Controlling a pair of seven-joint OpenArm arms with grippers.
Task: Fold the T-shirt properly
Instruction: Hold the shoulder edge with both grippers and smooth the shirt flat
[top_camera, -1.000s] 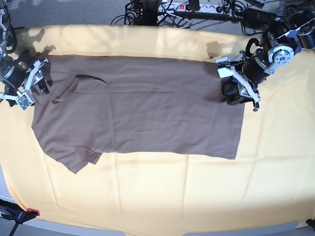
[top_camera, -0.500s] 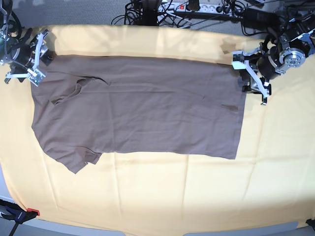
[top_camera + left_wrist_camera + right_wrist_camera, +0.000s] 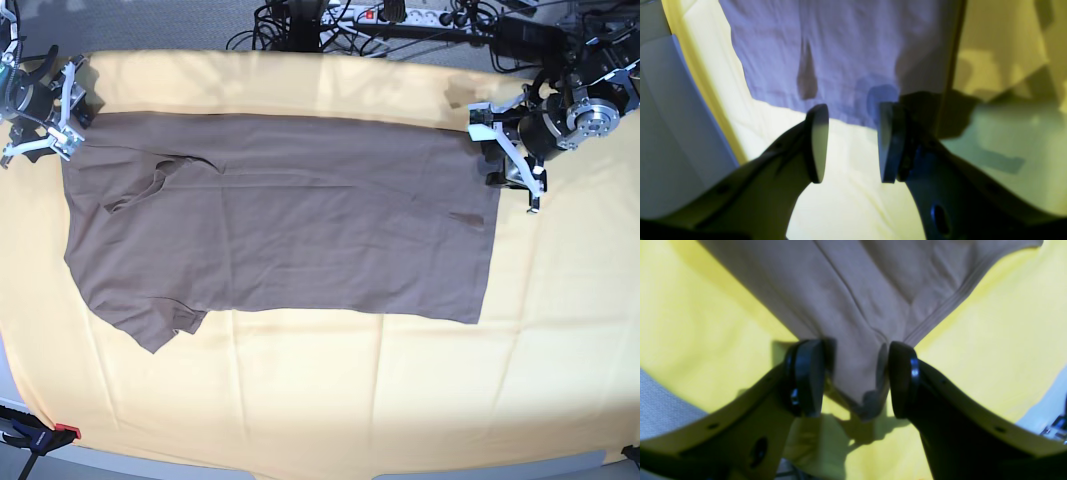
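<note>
I see a long crease beside the T-shirt's slanting edge, so I need to pinch the T-shirt's corner (image 3: 95, 126) with my right gripper and pull that edge taut together with my left gripper.
The taupe T-shirt (image 3: 290, 215) lies spread flat on the yellow cloth, neck end at the left and hem at the right. My right gripper (image 3: 66, 112) hovers at the shirt's upper left corner. In the right wrist view this gripper (image 3: 853, 353) is open, and a corner of the T-shirt (image 3: 857, 323) lies between the fingers without being pinched. My left gripper (image 3: 507, 152) sits just off the upper right hem corner. In the left wrist view it (image 3: 853, 113) is open over bare yellow cloth, with the shirt's hem (image 3: 840, 66) just beyond the fingertips.
The large pale yellow cloth (image 3: 330, 400) covers the table to its edges. Cables and a power strip (image 3: 380, 15) lie behind the far edge. A clamp (image 3: 35, 437) grips the near left corner.
My right gripper went from the shirt's left edge up to its upper left corner. The left gripper lifted off the hem corner and drew back to the upper right.
</note>
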